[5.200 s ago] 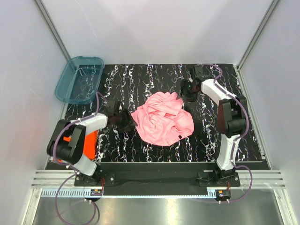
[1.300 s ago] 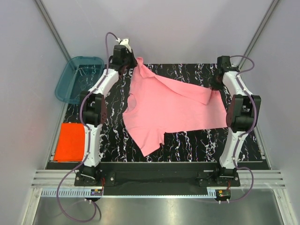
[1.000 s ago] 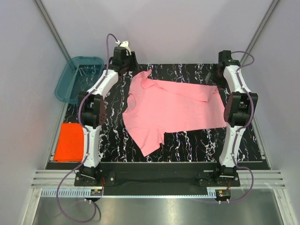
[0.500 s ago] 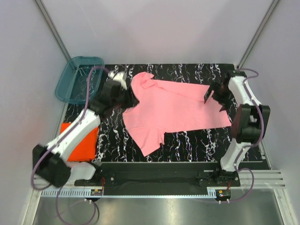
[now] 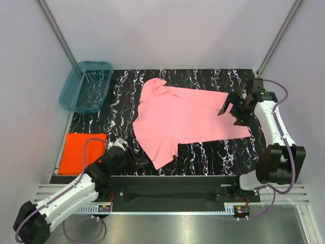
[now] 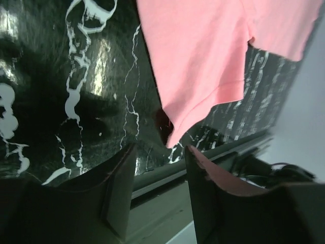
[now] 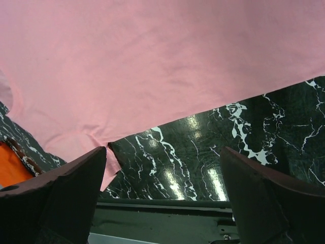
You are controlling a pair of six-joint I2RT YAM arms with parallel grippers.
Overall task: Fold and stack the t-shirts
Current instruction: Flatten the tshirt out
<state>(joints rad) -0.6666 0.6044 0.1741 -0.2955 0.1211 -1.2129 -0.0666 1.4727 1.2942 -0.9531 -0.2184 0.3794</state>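
Note:
Next, my right gripper shuts on the near hem corner [image 5: 249, 135] of the light pink t-shirt, at the end away from the sleeves.
The light pink t-shirt [image 5: 183, 114] lies spread flat on the black marbled table [image 5: 213, 152], with one sleeve pointing to the near edge. It also shows in the left wrist view [image 6: 203, 56] and the right wrist view [image 7: 152, 66]. The orange-red t-shirt [image 5: 81, 152] lies folded at the near left, and a corner of it shows in the right wrist view [image 7: 9, 173]. My left gripper [image 5: 138, 161] [image 6: 160, 188] is open and empty, low by the near sleeve tip. My right gripper [image 5: 231, 108] [image 7: 162, 203] is wide open and empty over the shirt's right edge.
A teal see-through tub [image 5: 86, 85] stands at the far left corner. A black rail [image 5: 172, 183] runs along the table's near edge, just behind my left gripper. Grey walls close in the table on three sides.
Both arms lifted and spread the crumpled pink shirt, then let it go flat. In the last second my left arm swung from the far edge to the near edge; my right gripper drew back.

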